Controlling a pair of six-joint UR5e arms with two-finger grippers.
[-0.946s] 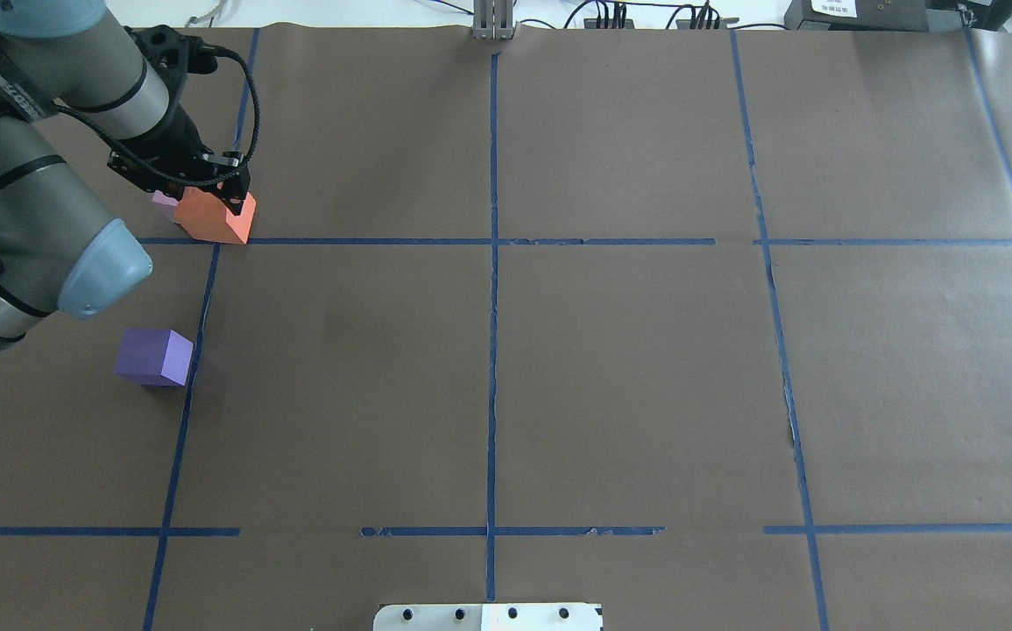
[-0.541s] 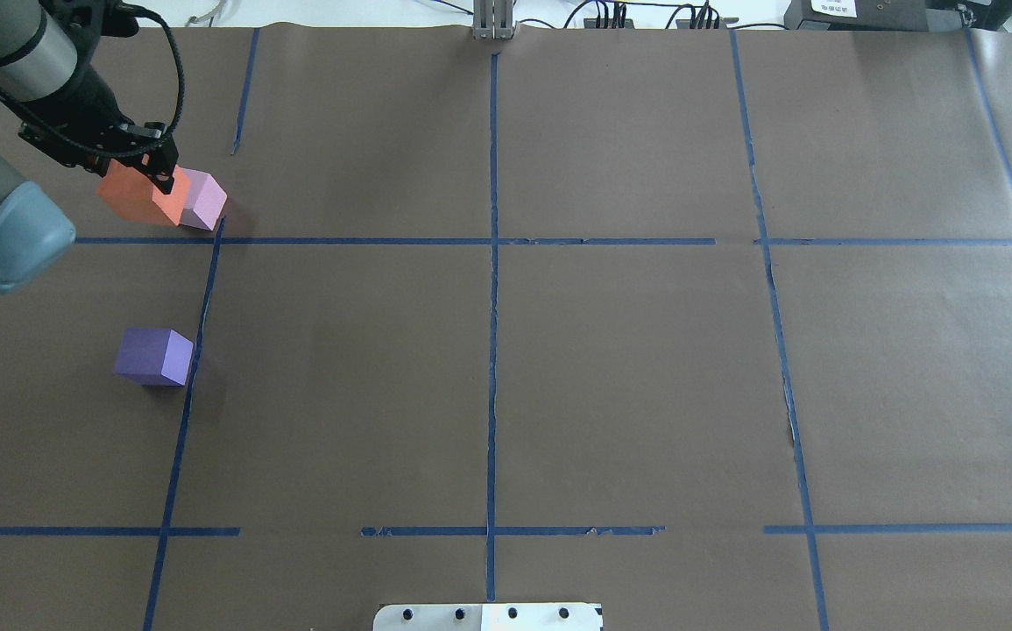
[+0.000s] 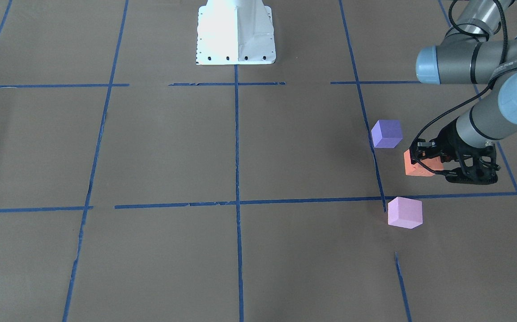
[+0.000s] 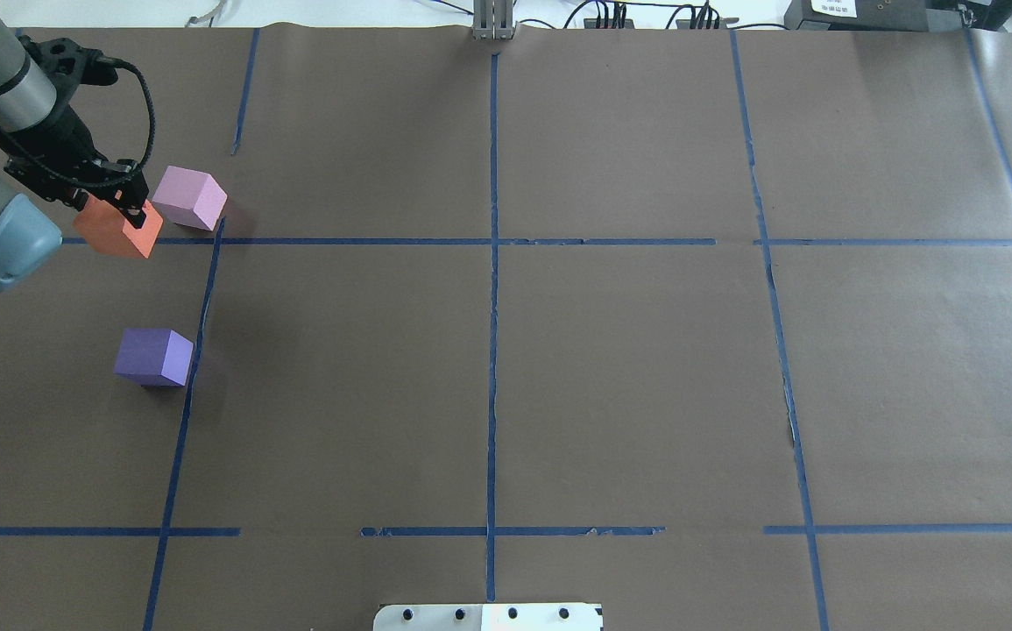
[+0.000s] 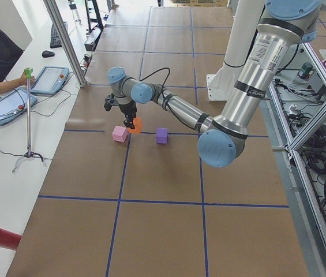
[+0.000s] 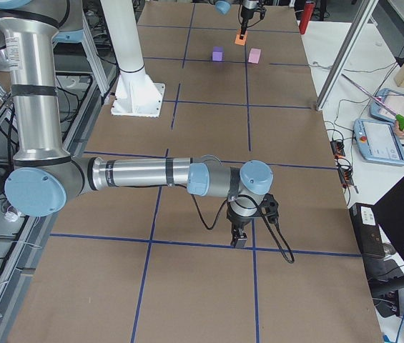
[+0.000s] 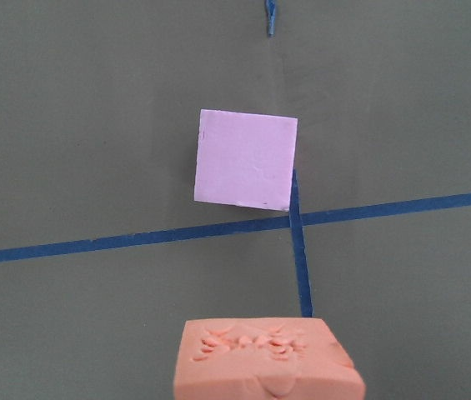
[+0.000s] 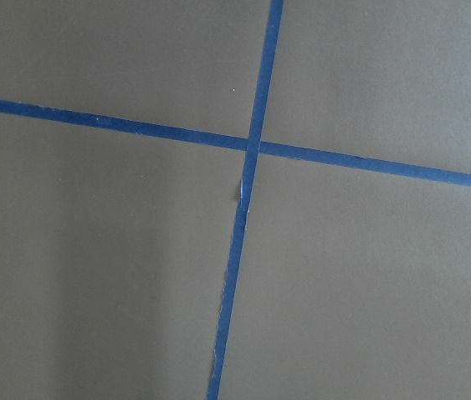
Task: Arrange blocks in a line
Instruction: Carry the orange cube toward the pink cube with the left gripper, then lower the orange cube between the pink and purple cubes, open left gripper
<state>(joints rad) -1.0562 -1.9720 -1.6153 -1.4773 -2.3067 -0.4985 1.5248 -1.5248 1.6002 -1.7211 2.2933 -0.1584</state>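
Observation:
I will let go of the orange block with my left gripper on the table (image 3: 401, 172) (image 7: 254, 292) between the violet-blue block and the pink-lilac block.
My left gripper (image 4: 123, 209) is shut on the orange block (image 4: 118, 230) and holds it well above the brown paper, just left of the pink-lilac block (image 4: 190, 198) and apart from it. The violet-blue block (image 4: 153, 357) sits alone nearer the robot. In the front-facing view the left gripper (image 3: 437, 164) grips the orange block (image 3: 416, 166) between the violet-blue block (image 3: 386, 133) and the pink-lilac block (image 3: 404, 213). The left wrist view shows the orange block (image 7: 267, 362) below the pink-lilac block (image 7: 246, 160). My right gripper (image 6: 239, 239) hangs over a tape crossing; I cannot tell its state.
Blue tape lines (image 4: 492, 263) divide the brown paper into squares. The robot's white base plate (image 3: 236, 31) stands at the table's near middle edge. An operator with tablets (image 5: 7, 101) and a stand (image 5: 28, 115) are beyond the far edge.
My left gripper has carried the orange block from in front of the pink-lilac block to its left and a little toward the robot. The pink-lilac block now shows in full.

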